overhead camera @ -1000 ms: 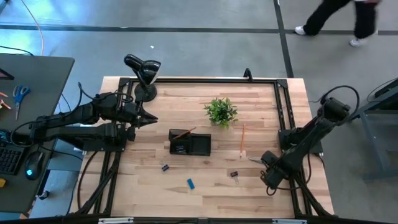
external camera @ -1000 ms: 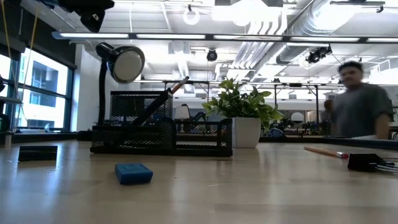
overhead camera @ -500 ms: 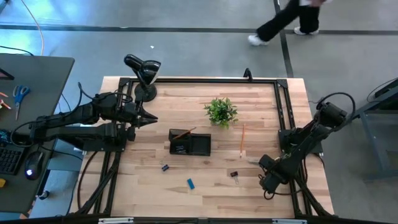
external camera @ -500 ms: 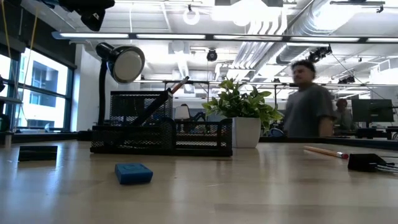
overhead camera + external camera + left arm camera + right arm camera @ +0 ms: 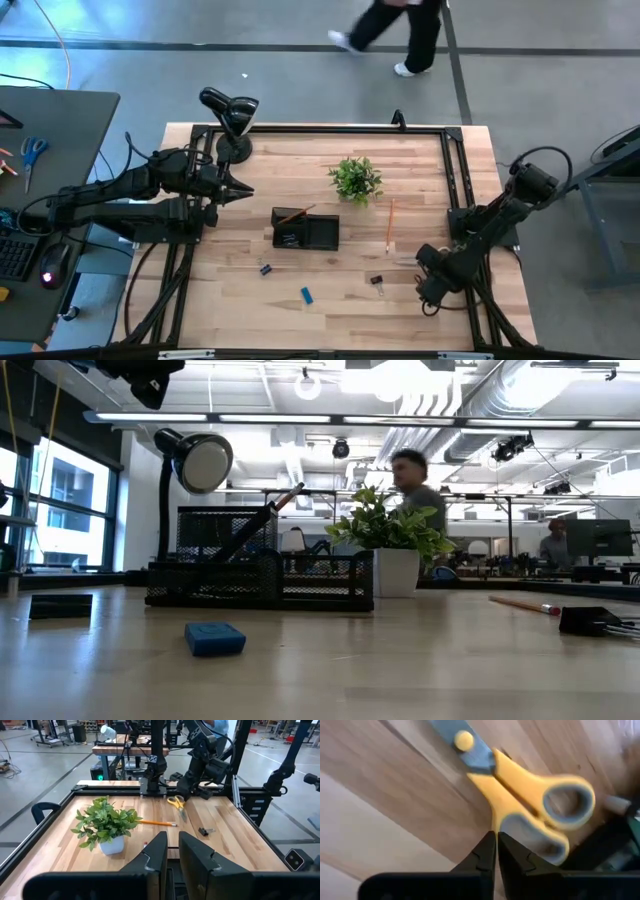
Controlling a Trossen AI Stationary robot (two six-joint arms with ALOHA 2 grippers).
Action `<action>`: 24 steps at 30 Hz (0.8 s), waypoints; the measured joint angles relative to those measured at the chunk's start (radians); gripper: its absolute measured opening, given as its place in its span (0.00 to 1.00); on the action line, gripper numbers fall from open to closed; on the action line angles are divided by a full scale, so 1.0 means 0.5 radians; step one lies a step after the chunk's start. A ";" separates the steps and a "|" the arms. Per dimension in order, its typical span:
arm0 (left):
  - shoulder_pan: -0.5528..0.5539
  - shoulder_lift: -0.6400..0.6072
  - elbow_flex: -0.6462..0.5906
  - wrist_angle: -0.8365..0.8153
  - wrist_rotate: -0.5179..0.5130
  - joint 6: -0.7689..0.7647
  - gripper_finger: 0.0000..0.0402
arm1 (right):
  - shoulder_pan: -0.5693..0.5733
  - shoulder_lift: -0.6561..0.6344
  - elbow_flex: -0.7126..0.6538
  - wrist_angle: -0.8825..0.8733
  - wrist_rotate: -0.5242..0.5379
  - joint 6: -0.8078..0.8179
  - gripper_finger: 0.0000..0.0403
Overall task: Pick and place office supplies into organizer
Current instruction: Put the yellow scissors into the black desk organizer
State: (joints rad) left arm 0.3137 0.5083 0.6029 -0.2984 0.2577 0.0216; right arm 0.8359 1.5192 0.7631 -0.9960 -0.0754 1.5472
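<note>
My right gripper's fingers are shut outside the nearer handle loop of the scissors, so next I open them and pinch the loop's rim with a finger inside the loop point(image 5: 522, 832).
The yellow-handled scissors point(image 5: 520, 790) lie flat on the table near its right edge point(image 5: 408, 258). My right gripper point(image 5: 496, 842) is shut and points down at their handle loops point(image 5: 422, 264). My left gripper point(image 5: 248, 193) hovers slightly open at the table's left, clear of everything. The black organizer point(image 5: 305, 232) stands mid-table with a pencil point(image 5: 295, 213) leaning in it. An orange pencil point(image 5: 390, 225), two binder clips point(image 5: 266, 269) point(image 5: 377, 283) and a blue eraser point(image 5: 306, 294) lie on the wood. My right gripper comes from above with its shut fingertips point(image 5: 489, 840) at the nearer handle loop point(image 5: 530, 832) of the scissors. I cannot tell whether they touch it. The scissors lie flat on the table.
A potted plant point(image 5: 355, 180) stands on the far side of the organizer, and a gooseneck lamp point(image 5: 230, 120) is at the far left corner. A black frame point(image 5: 455, 170) runs along the table's edges. A person point(image 5: 395, 25) walks beyond the far edge.
The person beyond the far edge has walked toward the left. My right arm's upper joints have shifted slightly while its gripper has stayed over the scissors.
</note>
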 joint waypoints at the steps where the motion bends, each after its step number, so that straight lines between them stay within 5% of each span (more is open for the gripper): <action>1: 0.000 0.000 0.000 0.004 0.000 0.000 0.09 | -0.013 -0.001 0.017 -0.024 -0.019 -0.031 0.01; 8: 0.000 0.000 0.000 0.007 0.000 -0.001 0.09 | -0.063 -0.003 0.201 -0.066 0.149 -0.209 0.01; 13: 0.000 0.000 0.000 0.007 0.000 -0.001 0.09 | -0.085 -0.005 0.240 -0.094 -0.007 -0.352 0.02; 24: 0.000 -0.001 0.000 0.007 0.001 -0.001 0.09 | 0.025 0.008 0.187 -0.221 0.075 -0.256 0.29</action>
State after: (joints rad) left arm 0.3136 0.5079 0.6029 -0.2951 0.2581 0.0212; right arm 0.8487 1.5233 0.8565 -1.1065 -0.0380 1.4194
